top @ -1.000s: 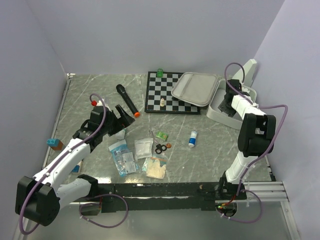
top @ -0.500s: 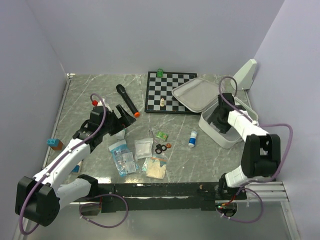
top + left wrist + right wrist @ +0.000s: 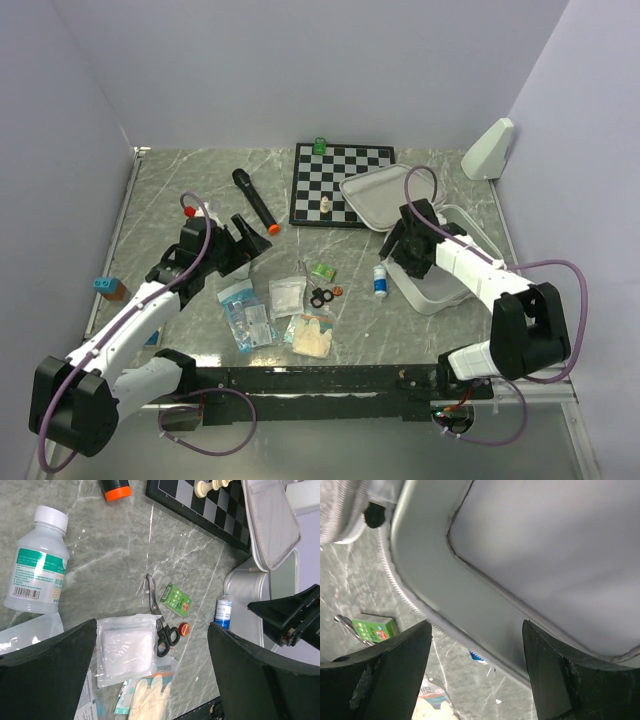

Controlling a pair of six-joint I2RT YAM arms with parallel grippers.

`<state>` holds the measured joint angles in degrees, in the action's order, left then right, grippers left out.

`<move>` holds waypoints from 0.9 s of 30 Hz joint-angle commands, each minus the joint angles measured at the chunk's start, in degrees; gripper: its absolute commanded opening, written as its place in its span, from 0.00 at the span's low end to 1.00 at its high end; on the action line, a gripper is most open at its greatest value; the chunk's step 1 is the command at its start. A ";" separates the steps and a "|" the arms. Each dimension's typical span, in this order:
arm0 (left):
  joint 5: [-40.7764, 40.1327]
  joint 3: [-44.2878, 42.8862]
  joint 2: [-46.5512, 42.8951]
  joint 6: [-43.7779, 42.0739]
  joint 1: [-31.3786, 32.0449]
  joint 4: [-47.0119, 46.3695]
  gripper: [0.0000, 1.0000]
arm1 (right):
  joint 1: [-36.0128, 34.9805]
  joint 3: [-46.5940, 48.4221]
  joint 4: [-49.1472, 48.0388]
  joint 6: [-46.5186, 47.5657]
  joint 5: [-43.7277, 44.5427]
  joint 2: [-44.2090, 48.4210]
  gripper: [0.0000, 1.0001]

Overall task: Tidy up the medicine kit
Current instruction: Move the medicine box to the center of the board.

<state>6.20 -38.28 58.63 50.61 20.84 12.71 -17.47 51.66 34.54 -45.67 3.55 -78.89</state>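
Note:
Next, my left gripper goes next to the white bottle that is beside the plastic bag and grips the green part of the bottle's label [image 3: 239, 263] [image 3: 42, 561].
The medicine kit [image 3: 450, 285] lies open at the right, a pale grey case, its lid [image 3: 375, 200] resting over the chessboard's right edge. My right gripper [image 3: 402, 245] is open at the kit's left wall. In the right wrist view the kit's rim [image 3: 470, 600] passes between the spread fingers of that gripper [image 3: 476, 627]. My left gripper [image 3: 243, 243] is open and empty above the loose supplies. Its wrist view looks from the open gripper [image 3: 152, 627] down on a gauze pack [image 3: 125, 647], scissors [image 3: 162, 625], a green box [image 3: 177, 600] and a blue-and-white tube [image 3: 223, 614].
A white bottle [image 3: 37, 560] lies left of the supplies. Gloves in a packet [image 3: 312, 338] and a plastic bag [image 3: 245, 315] lie near the front. A black microphone [image 3: 255, 200], the chessboard [image 3: 330, 185] and a white wedge [image 3: 490, 150] are at the back.
My right gripper has moved left and toward the front, and the kit's base has come with it, close to the blue-and-white tube. The left arm has not moved.

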 commanded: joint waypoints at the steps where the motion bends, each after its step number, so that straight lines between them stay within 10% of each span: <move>1: 0.66 1.19 -2.12 1.51 0.17 -1.81 0.96 | -2.82 -0.77 -0.26 -3.02 -2.76 -0.12 0.78; 27: -6.02 0.49 -6.16 1.51 0.43 5.48 0.95 | -22.69 15.58 -2.12 -17.00 -4.26 -13.49 0.86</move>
<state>2.59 -36.58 53.89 51.96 21.10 16.75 -39.18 63.75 31.92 -61.84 -0.05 -92.66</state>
